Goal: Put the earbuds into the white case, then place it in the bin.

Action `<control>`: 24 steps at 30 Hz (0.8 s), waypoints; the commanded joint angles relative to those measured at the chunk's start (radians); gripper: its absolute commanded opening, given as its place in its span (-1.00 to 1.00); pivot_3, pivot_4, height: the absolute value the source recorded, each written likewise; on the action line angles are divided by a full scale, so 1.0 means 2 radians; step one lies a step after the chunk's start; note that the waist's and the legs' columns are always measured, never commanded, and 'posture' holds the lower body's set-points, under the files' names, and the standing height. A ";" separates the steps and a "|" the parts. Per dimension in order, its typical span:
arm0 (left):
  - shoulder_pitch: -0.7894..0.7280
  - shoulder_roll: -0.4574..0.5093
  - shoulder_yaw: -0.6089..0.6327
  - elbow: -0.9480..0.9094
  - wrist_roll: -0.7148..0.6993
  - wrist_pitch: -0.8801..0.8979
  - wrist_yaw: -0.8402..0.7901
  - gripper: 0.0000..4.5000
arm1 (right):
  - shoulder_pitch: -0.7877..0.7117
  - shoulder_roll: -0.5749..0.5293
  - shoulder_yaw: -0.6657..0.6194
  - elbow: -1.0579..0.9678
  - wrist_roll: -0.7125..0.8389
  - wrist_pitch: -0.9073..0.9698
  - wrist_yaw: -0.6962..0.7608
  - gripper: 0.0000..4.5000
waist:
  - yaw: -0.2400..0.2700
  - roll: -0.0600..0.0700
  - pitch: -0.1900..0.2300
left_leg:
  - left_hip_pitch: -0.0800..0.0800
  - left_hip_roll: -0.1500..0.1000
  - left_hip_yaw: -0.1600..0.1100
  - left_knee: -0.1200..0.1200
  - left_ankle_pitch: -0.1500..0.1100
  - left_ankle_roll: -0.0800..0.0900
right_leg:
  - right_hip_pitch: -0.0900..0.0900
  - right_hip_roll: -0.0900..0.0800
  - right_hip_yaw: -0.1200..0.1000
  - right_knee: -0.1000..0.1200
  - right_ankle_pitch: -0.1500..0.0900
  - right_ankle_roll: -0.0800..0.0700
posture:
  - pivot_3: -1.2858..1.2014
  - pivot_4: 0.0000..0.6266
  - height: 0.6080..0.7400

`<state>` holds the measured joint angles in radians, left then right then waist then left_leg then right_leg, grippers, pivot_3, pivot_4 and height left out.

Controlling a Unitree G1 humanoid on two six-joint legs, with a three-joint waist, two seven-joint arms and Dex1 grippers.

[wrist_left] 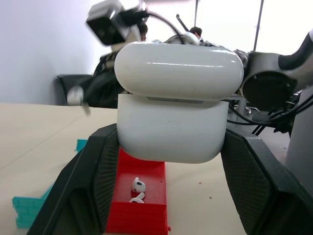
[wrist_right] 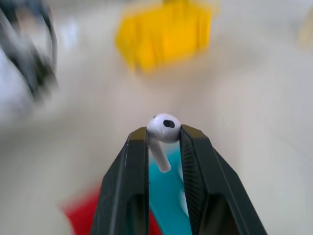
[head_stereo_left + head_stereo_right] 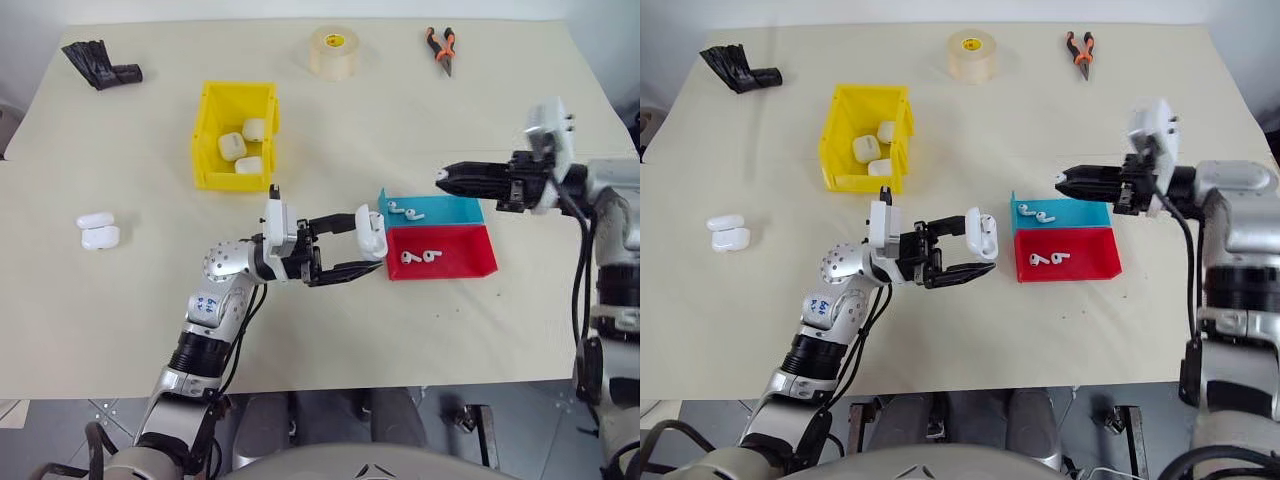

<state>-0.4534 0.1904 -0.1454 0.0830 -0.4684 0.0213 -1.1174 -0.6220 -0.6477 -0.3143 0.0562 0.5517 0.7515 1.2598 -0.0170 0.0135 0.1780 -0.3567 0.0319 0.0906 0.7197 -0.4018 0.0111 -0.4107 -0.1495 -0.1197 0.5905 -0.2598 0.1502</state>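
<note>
My right gripper is to release the earbud inside the open white case (image 3: 376,236) that my left gripper holds beside the trays. The earbud is now held above the blue tray.
My left gripper (image 3: 362,245) is shut on the white case (image 3: 370,232), holding it by its lower body above the table, just left of the two small trays. The case's lid (image 1: 178,66) stands flipped open. My right gripper (image 3: 443,178) hovers level above the blue tray, pointing toward the case, and is shut on one earbud (image 2: 165,128) pinched by its head, stem hanging. More earbuds lie in the blue tray (image 3: 405,211) and in the red tray (image 3: 420,257). The yellow bin (image 3: 228,183) stands further back on the left, with three white cases (image 3: 232,147) in it.
The blue tray (image 3: 455,210) and red tray (image 3: 465,250) sit side by side at centre right. One more white case (image 3: 98,230) lies at the left. A tape roll (image 3: 333,52), orange-handled pliers (image 3: 441,47) and a black bundle (image 3: 100,65) lie along the far edge.
</note>
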 commanded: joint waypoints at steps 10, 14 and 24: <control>-0.029 -0.014 0.004 0.010 -0.010 0.011 -0.014 0.24 | 0.132 0.120 -0.065 -0.262 0.317 0.140 -0.247 -0.77 | 0.011 0.000 0.000 | 0.000 0.000 0.000 0.000 0.000 0.000 | 0.000 0.000 0.001 0.000 0.000 0.000 | 0.03 -0.52 1.00; -0.033 -0.019 0.006 0.012 -0.011 0.013 -0.013 0.24 | 0.166 0.123 -0.048 -0.285 0.342 0.122 -0.272 -0.77 | 0.010 0.000 0.000 | 0.000 0.000 0.000 0.000 0.000 0.000 | 0.000 0.000 0.001 0.000 0.000 0.000 | 0.03 -0.52 1.00; -0.032 -0.024 0.004 0.007 -0.012 0.019 -0.015 0.24 | 0.211 0.098 0.004 -0.290 0.308 0.065 -0.259 -0.77 | 0.010 0.000 0.000 | 0.000 0.000 0.001 0.000 0.000 0.000 | 0.000 0.000 0.001 0.000 0.000 0.000 | 0.03 -0.52 1.00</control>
<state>-0.5036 0.1524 -0.1382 0.1271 -0.4692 0.0592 -1.1414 -0.2080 -0.4359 -0.3137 -0.4781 1.1742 0.9148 0.7237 0.0025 0.0136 0.1779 -0.3561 0.0310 0.0919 0.7191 -0.4019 0.0114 -0.4105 -0.1494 -0.1183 0.5896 -0.2598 0.1502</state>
